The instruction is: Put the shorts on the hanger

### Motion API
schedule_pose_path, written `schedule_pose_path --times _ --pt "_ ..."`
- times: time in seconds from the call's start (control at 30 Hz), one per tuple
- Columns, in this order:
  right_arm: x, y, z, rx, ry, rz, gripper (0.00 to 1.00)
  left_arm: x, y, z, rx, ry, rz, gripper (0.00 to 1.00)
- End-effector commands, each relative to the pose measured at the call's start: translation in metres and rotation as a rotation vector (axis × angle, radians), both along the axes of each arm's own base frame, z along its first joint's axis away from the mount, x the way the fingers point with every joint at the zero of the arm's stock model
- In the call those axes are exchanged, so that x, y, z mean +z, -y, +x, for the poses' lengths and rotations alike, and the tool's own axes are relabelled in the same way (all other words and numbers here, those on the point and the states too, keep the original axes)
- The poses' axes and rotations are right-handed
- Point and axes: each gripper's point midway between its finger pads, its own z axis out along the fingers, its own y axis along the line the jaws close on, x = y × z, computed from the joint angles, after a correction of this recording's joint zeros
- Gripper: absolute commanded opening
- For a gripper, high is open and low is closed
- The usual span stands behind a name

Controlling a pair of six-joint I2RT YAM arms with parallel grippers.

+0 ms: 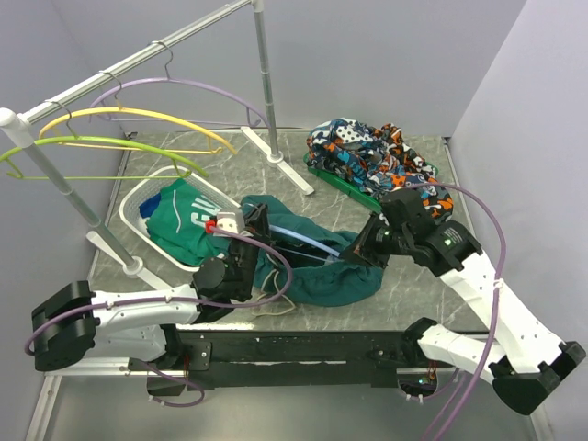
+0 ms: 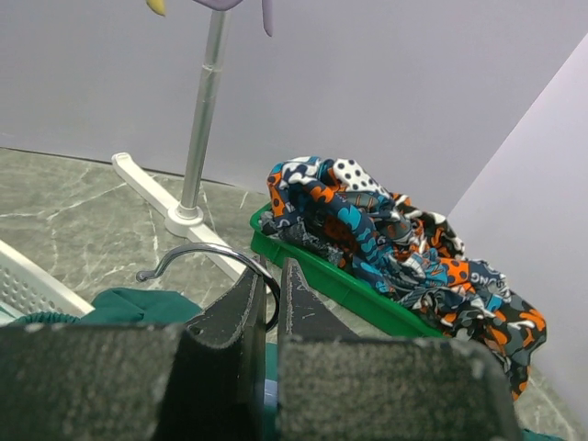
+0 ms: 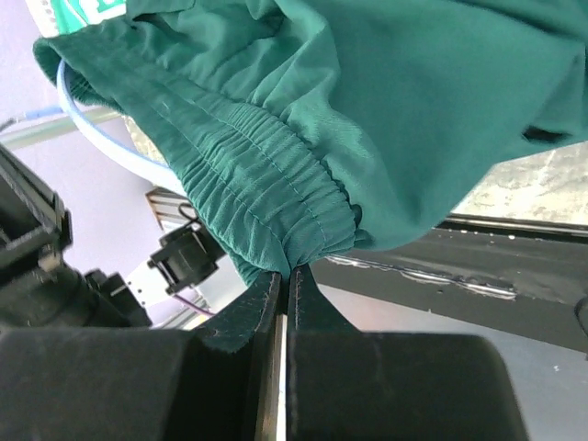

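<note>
The robot's right gripper pinches only the waistband's edge beside the hanger's arm, so it should open and take the waistband and hanger together [image 1: 331,250] before lifting.
The dark teal shorts [image 1: 322,276] lie bunched on the table between the two arms. My right gripper [image 1: 367,246] is shut on their elastic waistband [image 3: 276,202], pinched at the fingertips of that gripper [image 3: 285,274]. The light-blue hanger [image 1: 308,244] runs partly under the shorts' fabric, and its curved arm [image 3: 96,133] shows beside the waistband. My left gripper [image 1: 253,225] is shut on the hanger near its neck. The metal hook [image 2: 197,253] curves out to the left from between the tips of the left gripper [image 2: 273,276]. A pale drawstring [image 1: 276,303] trails toward the near edge.
A white basket [image 1: 138,197] at the left holds a green garment with white lettering [image 1: 184,220]. A green tray [image 1: 344,188] of orange-blue patterned clothes [image 1: 372,152] sits at the back right. A rack pole [image 1: 265,83] and its foot stand behind, with purple [image 1: 184,87], yellow [image 1: 138,118] and green [image 1: 101,147] hangers.
</note>
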Motion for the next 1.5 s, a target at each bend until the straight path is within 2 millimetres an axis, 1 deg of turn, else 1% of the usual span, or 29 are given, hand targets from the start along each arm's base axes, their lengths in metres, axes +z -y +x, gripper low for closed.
schedule_pose_path --times 0.0,0.07,0.1,0.17,0.23,0.27,0.3,0.47,0.53,0.57,0.6,0.63,0.67,0.7,0.73,0.77,0.8,0.83,0.9,0.93,0.97,1.0,1.03,1.1,1.13,1.23,1.4,1.43,1.47 --pt "0.035 -0.021 0.024 -0.027 0.082 0.124 0.0 0.019 0.001 -0.006 0.015 -0.002 0.018 0.01" --pt "0.043 -0.022 0.031 -0.027 0.112 0.119 0.0 0.033 0.002 -0.011 0.008 0.004 -0.001 0.01" --pt "0.053 -0.021 0.034 -0.03 0.134 0.119 0.0 0.036 0.006 -0.015 -0.004 0.0 0.02 0.01" --pt "0.056 -0.02 0.036 -0.035 0.134 0.107 0.0 0.054 0.009 -0.02 -0.033 0.01 0.005 0.01" --pt "0.068 -0.022 0.038 -0.036 0.16 0.128 0.0 0.064 0.013 -0.024 -0.064 0.006 0.012 0.01" --pt "0.073 -0.022 0.039 -0.04 0.168 0.135 0.0 0.072 0.012 -0.026 -0.083 0.008 -0.029 0.01" --pt "0.083 -0.022 0.04 -0.043 0.188 0.145 0.0 0.075 0.012 -0.028 -0.092 0.001 -0.043 0.01" --pt "0.1 -0.021 0.039 -0.038 0.238 0.17 0.0 0.094 0.014 -0.035 -0.139 -0.019 -0.041 0.01" --pt "0.108 -0.021 0.038 -0.017 0.269 0.174 0.01 0.111 0.018 -0.037 -0.171 -0.022 -0.06 0.01" --pt "0.112 -0.022 0.037 0.021 0.302 0.168 0.04 0.108 0.022 -0.037 -0.18 -0.038 -0.025 0.01" --pt "0.118 -0.023 0.035 0.049 0.329 0.175 0.13 0.111 0.025 -0.038 -0.197 -0.046 -0.028 0.01" --pt "0.125 -0.024 0.034 0.073 0.37 0.182 0.2 0.125 0.027 -0.041 -0.22 -0.036 -0.041 0.01" --pt "0.131 -0.025 0.03 0.143 0.433 0.175 0.28 0.121 0.031 -0.041 -0.234 -0.054 0.0 0.01" --pt "0.135 -0.025 0.028 0.167 0.472 0.174 0.49 0.123 0.033 -0.042 -0.245 -0.066 -0.005 0.01" --pt "0.145 -0.02 0.024 0.175 0.524 0.173 0.57 0.134 0.035 -0.045 -0.267 -0.061 -0.017 0.01" --pt "0.15 -0.016 0.022 0.216 0.599 0.14 0.63 0.133 0.037 -0.045 -0.276 -0.07 -0.001 0.01" --pt "0.16 -0.013 0.019 0.238 0.652 0.137 0.86 0.131 0.038 -0.046 -0.284 -0.083 0.022 0.01" --pt "0.169 -0.008 0.014 0.248 0.706 0.131 0.89 0.136 0.039 -0.048 -0.298 -0.086 0.021 0.01" --pt "0.177 0.0 0.011 0.285 0.807 0.076 0.9 0.131 0.043 -0.051 -0.326 -0.117 0.048 0.01" --pt "0.183 0.004 0.006 0.294 0.861 0.074 0.9 0.135 0.043 -0.052 -0.335 -0.122 0.045 0.01" --pt "0.182 0.006 0.003 0.323 0.915 0.055 0.9 0.136 0.042 -0.055 -0.351 -0.123 0.046 0.01" --pt "0.169 0.007 -0.005 0.356 0.93 0.063 0.9 0.138 0.041 -0.056 -0.356 -0.129 0.03 0.01" --pt "0.172 0.006 -0.006 0.366 0.988 0.076 0.91 0.134 0.038 -0.057 -0.354 -0.149 0.061 0.01" --pt "0.151 0.004 -0.016 0.439 1.022 0.073 0.92 0.133 0.035 -0.058 -0.354 -0.164 0.077 0.01" --pt "0.146 0.005 -0.017 0.451 1.027 0.061 0.91 0.132 0.034 -0.059 -0.36 -0.174 0.094 0.01" --pt "0.129 0.0 -0.028 0.543 1.017 0.04 0.89 0.126 0.038 -0.058 -0.361 -0.185 0.114 0.01" --pt "0.115 -0.004 -0.037 0.587 0.996 -0.025 0.88 0.115 0.052 -0.046 -0.381 -0.201 0.107 0.01" --pt "0.109 -0.011 -0.047 0.642 0.981 -0.017 0.88 0.109 0.06 -0.044 -0.401 -0.208 0.12 0.01" --pt "0.103 -0.009 -0.041 0.615 0.967 -0.065 0.88 0.108 0.06 -0.039 -0.396 -0.209 0.115 0.01"
